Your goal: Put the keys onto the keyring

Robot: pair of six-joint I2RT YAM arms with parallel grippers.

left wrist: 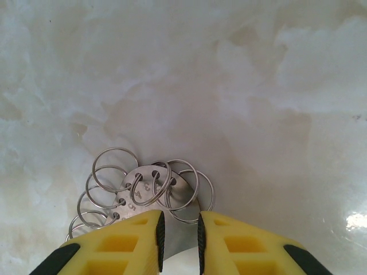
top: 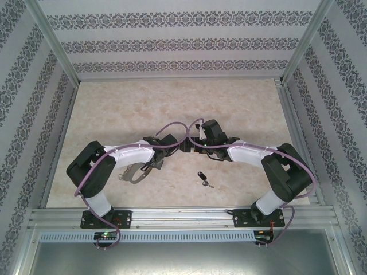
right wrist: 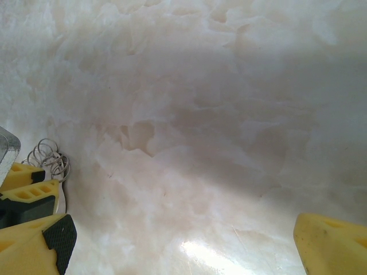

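Observation:
My left gripper should open and take the end rings (left wrist: 198, 193) before lifting the keyring, because its fingers are over the plate and the rings are fanned out past them.
The keyring (left wrist: 135, 192) is a flat grey metal plate with several thin wire rings along one edge. My left gripper (left wrist: 179, 222) is part open above its near end, the plate running down beneath the yellow fingers (left wrist: 129, 240). In the top view the keyring (top: 133, 175) lies on the table under the left gripper (top: 149, 163), left of centre. The key (top: 203, 178), black head and short silver blade, lies alone on the table to its right. My right gripper (right wrist: 183, 243) is wide open over bare table, nothing between its fingers. It sits just right of the left gripper (right wrist: 26, 186) and the rings (right wrist: 50, 156).
The table (top: 172, 103) is pale marbled stone, walled by patterned panels on three sides. An aluminium rail (top: 183, 217) with both arm bases runs along the near edge. The two wrists (top: 189, 140) nearly meet at mid-table, with purple cables looping over them.

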